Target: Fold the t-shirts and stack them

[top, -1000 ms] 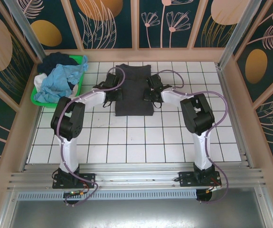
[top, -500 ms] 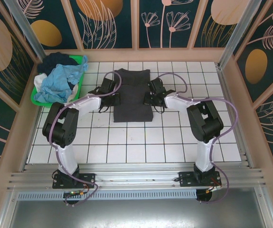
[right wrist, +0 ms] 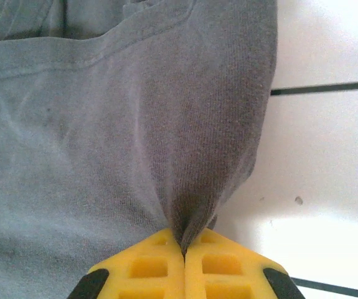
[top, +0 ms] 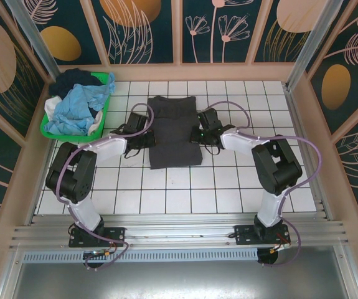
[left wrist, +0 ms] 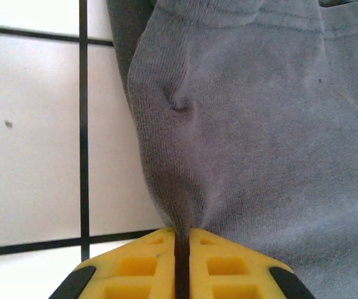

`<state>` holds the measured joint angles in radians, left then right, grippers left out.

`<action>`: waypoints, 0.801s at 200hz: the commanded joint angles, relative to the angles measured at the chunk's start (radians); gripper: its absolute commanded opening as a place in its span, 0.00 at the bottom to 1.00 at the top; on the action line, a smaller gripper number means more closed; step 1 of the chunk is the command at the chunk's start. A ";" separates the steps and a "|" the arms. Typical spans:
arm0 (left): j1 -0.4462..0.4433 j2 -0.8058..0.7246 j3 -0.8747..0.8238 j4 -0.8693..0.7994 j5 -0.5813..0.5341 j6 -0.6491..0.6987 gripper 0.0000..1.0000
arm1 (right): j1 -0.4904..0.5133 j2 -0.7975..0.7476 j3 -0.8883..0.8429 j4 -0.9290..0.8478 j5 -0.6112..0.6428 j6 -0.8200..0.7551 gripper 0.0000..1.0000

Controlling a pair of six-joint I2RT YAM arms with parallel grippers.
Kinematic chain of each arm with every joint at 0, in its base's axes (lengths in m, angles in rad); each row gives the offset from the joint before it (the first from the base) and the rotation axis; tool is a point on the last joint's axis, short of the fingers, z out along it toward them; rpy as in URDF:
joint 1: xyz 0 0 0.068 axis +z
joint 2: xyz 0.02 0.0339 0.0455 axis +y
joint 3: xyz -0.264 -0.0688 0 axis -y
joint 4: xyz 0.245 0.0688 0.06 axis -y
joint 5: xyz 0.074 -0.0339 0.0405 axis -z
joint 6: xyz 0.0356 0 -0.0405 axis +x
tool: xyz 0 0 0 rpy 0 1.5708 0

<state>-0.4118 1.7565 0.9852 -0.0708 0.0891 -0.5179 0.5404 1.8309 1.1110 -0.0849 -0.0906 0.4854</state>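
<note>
My left gripper is gathering the t-shirt's side edge into a bunched fold. I will open it, take just the upper layer's edge [left wrist: 145,140] and pull the t-shirt nearer.
A folded charcoal-grey t-shirt [top: 175,134] lies as a narrow rectangle on the white tiled table [top: 166,193], a little behind its middle. My left gripper [top: 149,134] pinches the shirt's left edge. In the left wrist view the yellow jaws [left wrist: 183,234] are closed on a bunched ridge of grey cloth [left wrist: 259,124]. My right gripper [top: 199,134] holds the right edge. In the right wrist view its jaws [right wrist: 183,242] are shut tight on a gathered fold of the cloth [right wrist: 104,124]. More t-shirts, light blue [top: 73,107], dark navy [top: 73,81] and white [top: 51,109], are piled in the basket.
A bright green plastic basket [top: 103,103] stands at the back left corner of the table. Patterned wall panels [top: 179,31] enclose the table at the back and sides. The near third of the tiles is bare, and the two arms' bases [top: 98,233] stand on the metal rail in front of it.
Both grippers have moved toward the near edge, dragging the grey shirt with them. The arms' elbows have folded outward and nearer.
</note>
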 commanded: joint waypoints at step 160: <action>-0.021 -0.067 -0.100 0.071 0.007 -0.068 0.12 | 0.023 -0.067 -0.098 0.073 -0.011 0.038 0.00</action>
<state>-0.4271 1.7363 0.8841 0.0025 0.1184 -0.5827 0.5583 1.8023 1.0328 -0.0277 -0.1032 0.5076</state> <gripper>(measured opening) 0.147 0.052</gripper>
